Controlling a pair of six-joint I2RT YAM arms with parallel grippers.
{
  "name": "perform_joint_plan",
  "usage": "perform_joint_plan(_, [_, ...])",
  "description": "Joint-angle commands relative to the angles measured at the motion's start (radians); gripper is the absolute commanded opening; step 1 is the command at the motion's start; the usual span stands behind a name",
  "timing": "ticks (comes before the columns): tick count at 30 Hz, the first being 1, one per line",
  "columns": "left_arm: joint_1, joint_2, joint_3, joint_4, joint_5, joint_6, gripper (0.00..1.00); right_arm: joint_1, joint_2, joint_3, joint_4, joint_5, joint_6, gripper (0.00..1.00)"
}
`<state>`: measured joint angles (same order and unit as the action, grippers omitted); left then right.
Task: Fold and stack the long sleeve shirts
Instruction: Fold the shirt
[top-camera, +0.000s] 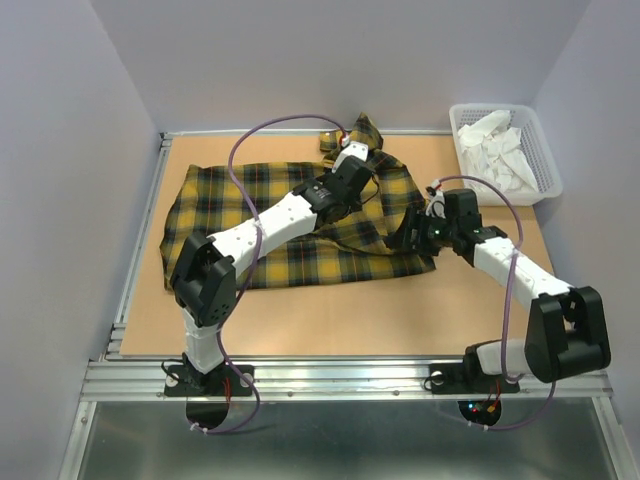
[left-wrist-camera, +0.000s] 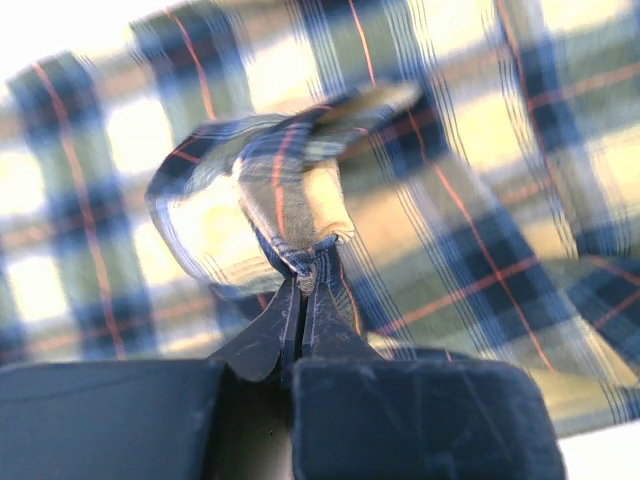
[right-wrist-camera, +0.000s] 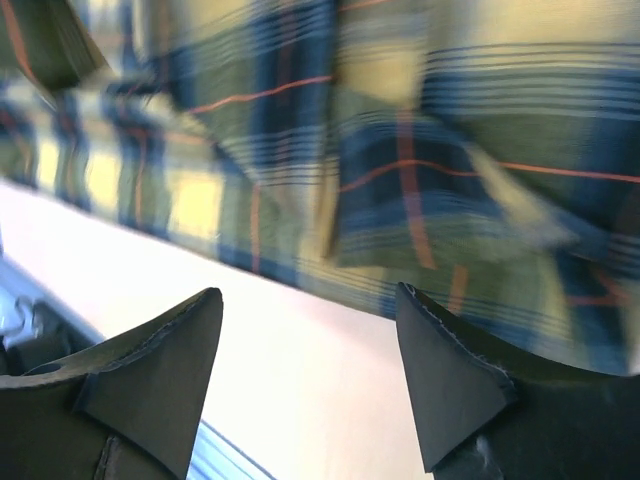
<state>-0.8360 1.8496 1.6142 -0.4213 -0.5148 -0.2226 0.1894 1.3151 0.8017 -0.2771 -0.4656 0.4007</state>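
My left gripper will let go of the pinched plaid cloth on the shirt's near edge (top-camera: 233, 270), toward the shirt's corner under my left arm.
A yellow and dark plaid long sleeve shirt (top-camera: 300, 225) lies spread across the middle of the wooden table, with a bunched part at the back near the wall (top-camera: 362, 130). My left gripper (top-camera: 352, 153) reaches over the shirt to its far right part and is shut on a pinched fold of the plaid cloth (left-wrist-camera: 300, 215). My right gripper (top-camera: 415, 235) is open and empty, low over the shirt's right part (right-wrist-camera: 400, 200). The shirt's edge and bare table show between its fingertips (right-wrist-camera: 450, 360).
A white basket (top-camera: 545, 150) with white crumpled items stands at the back right corner. Grey walls close in the table on the left, back and right. A metal rail (top-camera: 340, 375) runs along the near edge.
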Motion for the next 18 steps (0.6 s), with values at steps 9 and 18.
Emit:
perform_joint_plan(9, [0.041, -0.046, 0.251, 0.009, -0.063, 0.196, 0.0, 0.142, 0.153, 0.088, 0.205, -0.166, 0.05, 0.72])
perform_joint_plan(18, [0.097, 0.0, 0.441, -0.013, -0.074, 0.216, 0.0, 0.163, 0.176, 0.136, 0.21, -0.166, 0.053, 0.72])
